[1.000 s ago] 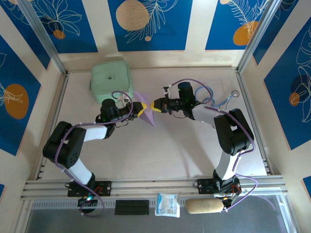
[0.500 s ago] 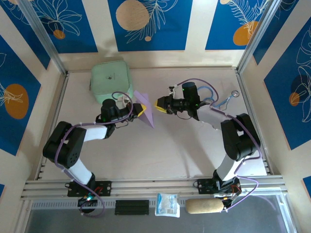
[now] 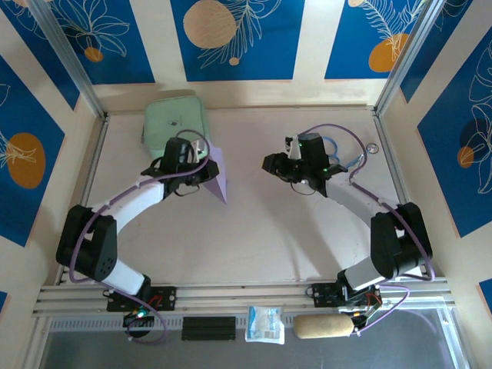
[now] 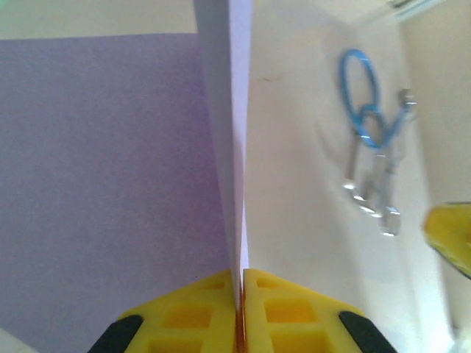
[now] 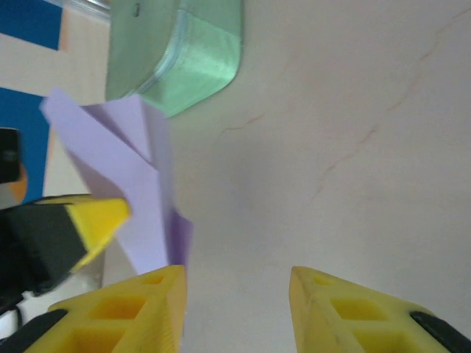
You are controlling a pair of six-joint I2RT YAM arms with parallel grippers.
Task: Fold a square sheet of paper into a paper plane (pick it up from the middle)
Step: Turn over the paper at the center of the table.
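Note:
I should let go of the paper with my left gripper on the bare table [image 3: 211, 197] in front of the mint-green pouch, toward the middle of the table.
The square sheet of paper, pale lilac, is only partly folded, with broad flat panels, and stands on edge just right of the mint-green pouch. My left gripper [image 3: 206, 172] is shut on its fold. In the left wrist view the yellow fingertips [image 4: 202, 312] pinch the paper's [image 4: 110, 184] upright edge. My right gripper [image 3: 267, 163] hangs open a short way to the paper's right, apart from it. In the right wrist view my right gripper [image 5: 235, 294] has only bare table between its fingers. Beyond its left finger there are the paper [image 5: 132, 169] and a left fingertip [image 5: 96, 217].
The mint-green pouch [image 3: 174, 121] lies at the back left, close behind the paper. A bunch of keys on a blue ring [image 3: 355, 157] lies at the right, behind the right arm. Metal rails edge the table. A small packet [image 3: 265, 324] and a tan roll [image 3: 323, 327] lie past the near rail.
My right gripper has opened, let go of the paper and drawn back to the right. The left gripper has carried the paper left, toward the pouch.

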